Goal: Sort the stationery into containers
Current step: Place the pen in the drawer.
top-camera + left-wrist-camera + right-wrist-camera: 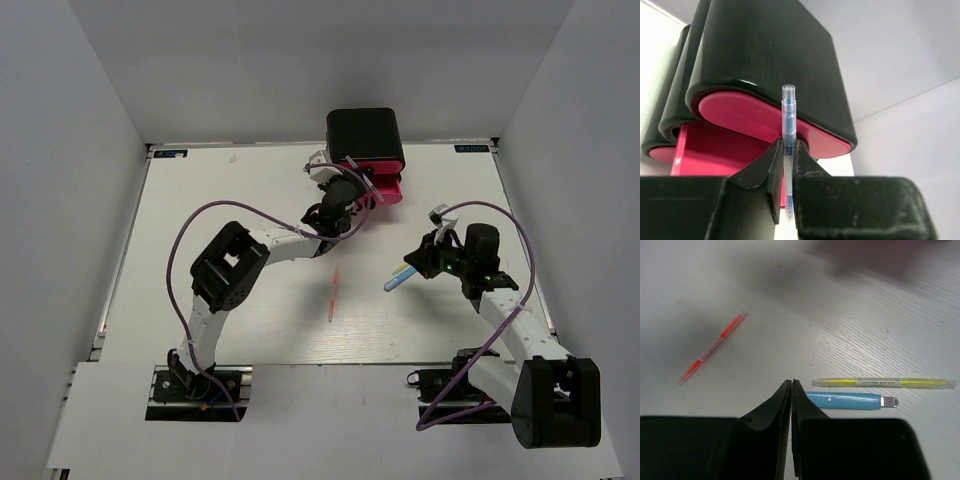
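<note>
I need to use my left gripper to let go of the thin grey-blue pen inside the open pink drawer of the black box point(377, 189) point(756, 151).
My left gripper point(788, 145) is shut on a thin grey-blue pen point(788, 115), held roughly level and slanting across the front of the black box of pink drawers point(775, 55). In the top view this gripper point(345, 195) is right at the box point(365, 135), where one pink drawer point(385, 188) is pulled out; it also shows in the left wrist view point(715, 152). My right gripper point(791, 383) is shut and empty, above the light-blue box cutter point(850, 400) and the yellow pen point(885, 382), which lie side by side on the table. A red pen point(714, 347) lies further left. In the top view the right gripper point(420, 262) is above the box cutter point(398, 279).
The red pen point(333, 295) lies alone near the table's middle. The table's white walls stand at the left, right and back. The left arm's purple cable point(200, 225) loops over the left half.
</note>
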{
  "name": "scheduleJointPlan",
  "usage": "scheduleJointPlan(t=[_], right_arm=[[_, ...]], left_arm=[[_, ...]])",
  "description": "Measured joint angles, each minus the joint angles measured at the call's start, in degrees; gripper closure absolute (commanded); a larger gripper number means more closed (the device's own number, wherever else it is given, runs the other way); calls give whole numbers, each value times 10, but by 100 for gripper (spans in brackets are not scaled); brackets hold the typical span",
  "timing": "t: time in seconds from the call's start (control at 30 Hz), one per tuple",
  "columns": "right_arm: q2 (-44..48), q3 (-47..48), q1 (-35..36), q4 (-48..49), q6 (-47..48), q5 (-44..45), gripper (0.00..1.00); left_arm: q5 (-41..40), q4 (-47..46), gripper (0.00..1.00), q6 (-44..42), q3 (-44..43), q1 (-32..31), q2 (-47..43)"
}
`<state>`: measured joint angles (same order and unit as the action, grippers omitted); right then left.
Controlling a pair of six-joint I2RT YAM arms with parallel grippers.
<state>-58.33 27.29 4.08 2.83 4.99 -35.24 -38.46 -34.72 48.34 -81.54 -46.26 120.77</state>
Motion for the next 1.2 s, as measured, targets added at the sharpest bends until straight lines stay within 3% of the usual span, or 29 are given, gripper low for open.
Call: scheduleJointPlan(t=[0.6,0.97,1.03,1.07,1.1,1.13,1.2], right_arm=[[4,-9,-2,0,3,0,91],[14,-10,-5,0,12,0,91],[14,-10,-6,0,12,0,91],[14,-10,-7,0,12,0,91],[14,-10,-7,0,12,0,91],[14,-10,-7,0,13,0,91],[14,-10,-7,0,13,0,91]], left_arm=[[-47,-137,100,-33,5,0,9],[-44,-151,100,-84,-6,-1,56],[-43,-155,91,-88,-6,0,56],[-40,-157,79,-90,-5,0,56],[-40,-159,79,-92,-4,0,56],[-39,-162,68,-94,-3,0,56],[-37,-167,58,-100,-1,0,56]])
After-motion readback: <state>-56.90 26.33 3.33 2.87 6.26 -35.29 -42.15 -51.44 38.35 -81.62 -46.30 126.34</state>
